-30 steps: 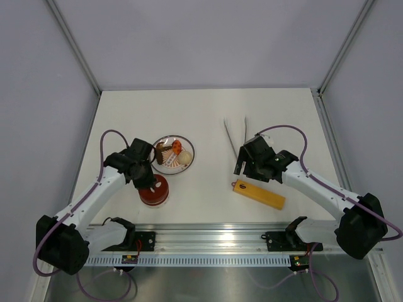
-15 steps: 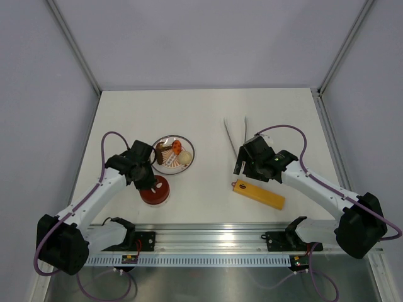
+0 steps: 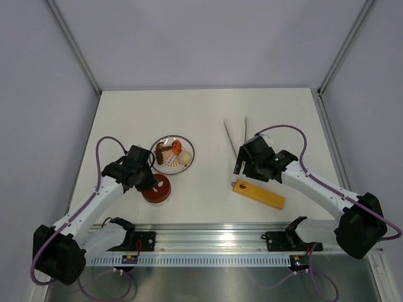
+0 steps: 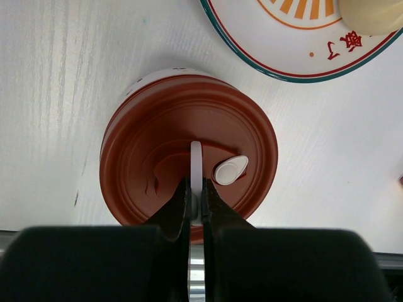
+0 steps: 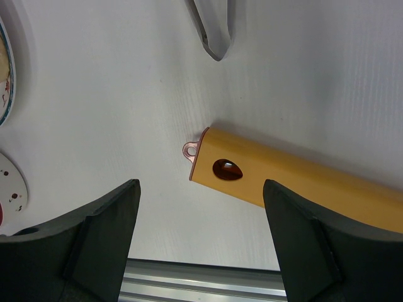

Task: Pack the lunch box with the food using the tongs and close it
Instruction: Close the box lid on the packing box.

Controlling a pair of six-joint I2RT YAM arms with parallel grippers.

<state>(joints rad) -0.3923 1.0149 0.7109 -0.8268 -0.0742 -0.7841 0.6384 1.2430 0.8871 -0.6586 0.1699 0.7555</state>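
Note:
My left gripper needs to set the box snug [image 3: 161, 185] [image 4: 213, 129] against the plate's near rim. It will then let go of the lunch box's thin white handle.
The lunch box [image 3: 157, 190] stands near the front left, its dark-red lid [image 4: 189, 148] on top. My left gripper [image 4: 196, 202] is shut on the thin white handle [image 4: 196, 162] standing up from the lid. The food [image 3: 173, 153], brown, orange and cream pieces, lies on a round plate [image 3: 187, 165] just behind the box. The tongs [image 3: 234, 134] lie flat on the table behind my right gripper [image 3: 242, 166]. That gripper [image 5: 200, 207] hangs open and empty above the table by the end of a yellow-orange bar [image 5: 302, 182].
The yellow-orange bar [image 3: 259, 194] lies slanted at the front right, with a small ring at its left end. A metal rail [image 3: 208, 236] runs along the near edge. Grey walls enclose the table on three sides.
My left arm has drawn back slightly toward the near edge, still shut on the lid's handle. The lunch box has shifted a little. The right arm has not moved.

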